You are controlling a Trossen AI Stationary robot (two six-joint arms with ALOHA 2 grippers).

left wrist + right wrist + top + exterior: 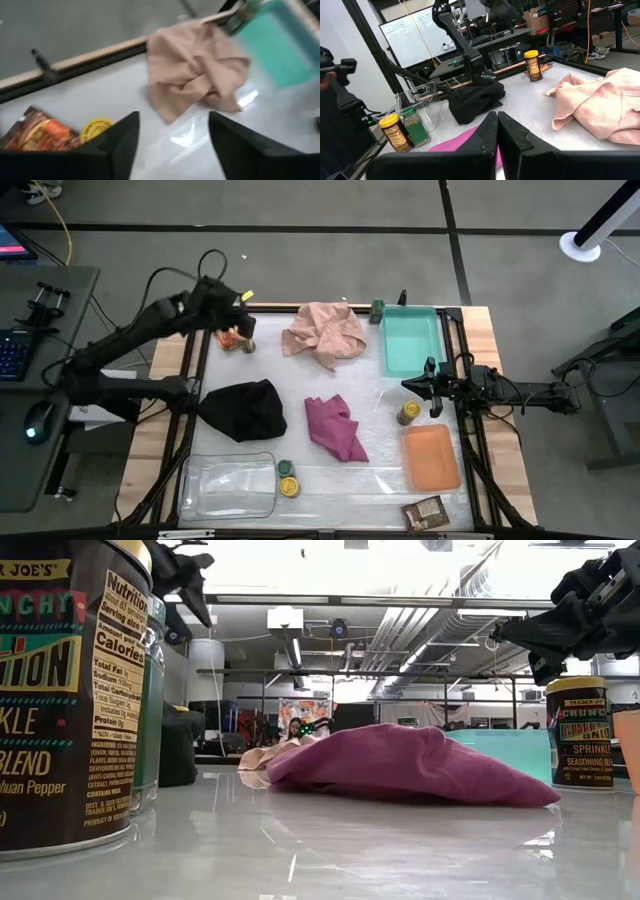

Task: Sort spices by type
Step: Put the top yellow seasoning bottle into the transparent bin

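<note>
Next, the robot's left gripper should close on the upper sides (248,343) (97,130) of the yellow-lidded jar that stands beside the brown-orange packet.
My left gripper (244,322) hovers open at the table's far left, above a yellow-lidded jar (97,128) and a brown-orange packet (40,134) that lie side by side. My right gripper (411,385) is shut and hangs in the air just beyond another yellow-lidded jar (408,413), which stands between the teal tray (410,345) and the orange tray (432,458). A dark-green jar (286,469) and a third yellow-lidded jar (290,487) stand next to the clear tray (228,486). Another dark-green jar (378,310) stands at the teal tray's far corner. A second packet (425,512) lies at the near edge.
A crumpled pink cloth (325,332) lies at the far middle, a magenta cloth (335,428) in the centre and a black cloth (245,410) to its left. The bare table strip runs along the near edge between the clear and orange trays.
</note>
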